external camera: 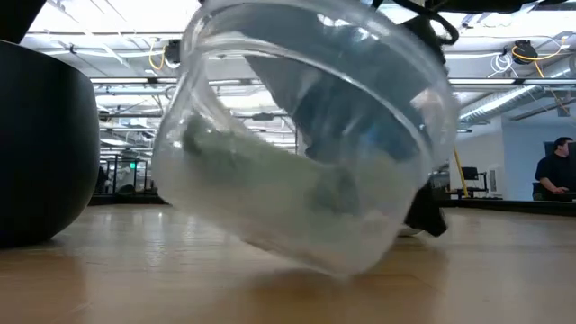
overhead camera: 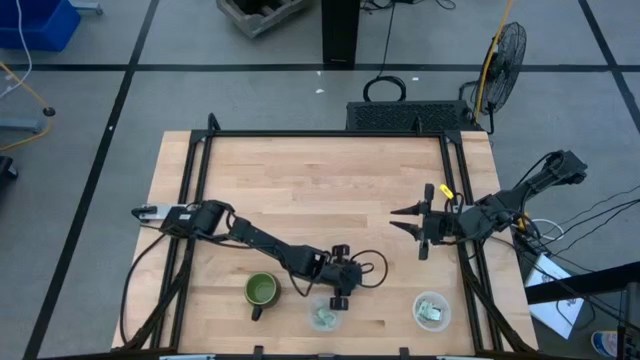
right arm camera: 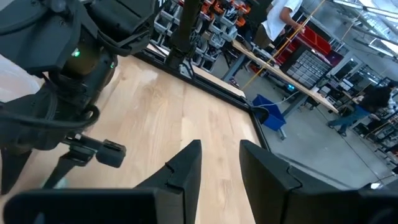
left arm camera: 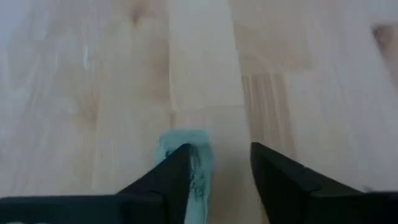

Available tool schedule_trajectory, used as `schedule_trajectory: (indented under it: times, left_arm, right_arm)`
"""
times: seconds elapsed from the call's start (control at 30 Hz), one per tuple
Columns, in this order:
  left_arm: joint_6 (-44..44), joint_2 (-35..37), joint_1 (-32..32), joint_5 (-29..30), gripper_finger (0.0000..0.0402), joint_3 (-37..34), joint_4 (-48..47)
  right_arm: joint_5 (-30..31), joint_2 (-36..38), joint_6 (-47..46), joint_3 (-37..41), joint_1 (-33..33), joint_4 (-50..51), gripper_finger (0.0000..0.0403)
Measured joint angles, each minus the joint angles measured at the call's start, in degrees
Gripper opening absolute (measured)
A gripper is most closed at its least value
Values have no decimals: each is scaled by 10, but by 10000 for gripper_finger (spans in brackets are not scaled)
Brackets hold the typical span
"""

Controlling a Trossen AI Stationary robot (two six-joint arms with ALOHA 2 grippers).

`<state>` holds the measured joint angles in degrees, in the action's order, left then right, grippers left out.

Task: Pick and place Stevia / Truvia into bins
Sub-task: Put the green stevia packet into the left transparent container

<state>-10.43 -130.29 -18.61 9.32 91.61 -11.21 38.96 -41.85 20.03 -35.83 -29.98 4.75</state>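
Note:
The near-middle clear cup tips up next to my left gripper, so next I move that gripper sideways away from the cup until the cup sits flat, then pinch the loose green packet (left arm camera: 199, 167).
My left gripper (overhead camera: 339, 292) points down at the table just behind the near-middle clear cup (overhead camera: 325, 316), and it is open. In the left wrist view a pale green packet (left arm camera: 183, 140) lies flat on the wood, partly behind one finger of that gripper (left arm camera: 221, 155). In the low view this cup (external camera: 297, 144) stands tipped on one edge of its base, with pale green packets inside. The second clear cup (overhead camera: 432, 310), near the table's right near corner, also holds packets. My right gripper (overhead camera: 392, 220) hovers open over the table's right half, touching nothing. My left gripper comes from above, pointing down, and one fingertip (left arm camera: 180, 168) overlaps the near end of the packet (left arm camera: 202, 177), which lies flat on the table. I cannot tell whether the finger touches the packet, or whether the gripper touches the tipped cup.
A dark green mug (overhead camera: 260, 291) stands left of the near-middle cup and fills the left edge of the low view (external camera: 40, 144). A black frame (overhead camera: 320, 133) runs around the table top. Bare wood lies across the far half. A person shows far back in the room (external camera: 553, 166).

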Motion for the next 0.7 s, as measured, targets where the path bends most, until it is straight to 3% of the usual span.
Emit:
schedule_trajectory:
  times: [0.13, 0.27, 0.57, 0.7]
  left_arm:
    - [9, 0, 4, -12, 206, 0, 12]
    - [3, 0, 9, -10, 214, 0, 10]
    - [-34, 1, 37, -3, 168, 0, 4]
    - [-43, 1, 49, -40, 136, 0, 4]
  right_arm:
    - [0, 0, -14, 0, 0, 3, 105]
    - [0, 0, -27, 0, 0, 3, 105]
    - [0, 0, -21, 29, 0, 0, 105]
    - [0, 0, -17, 29, 0, -8, 105]
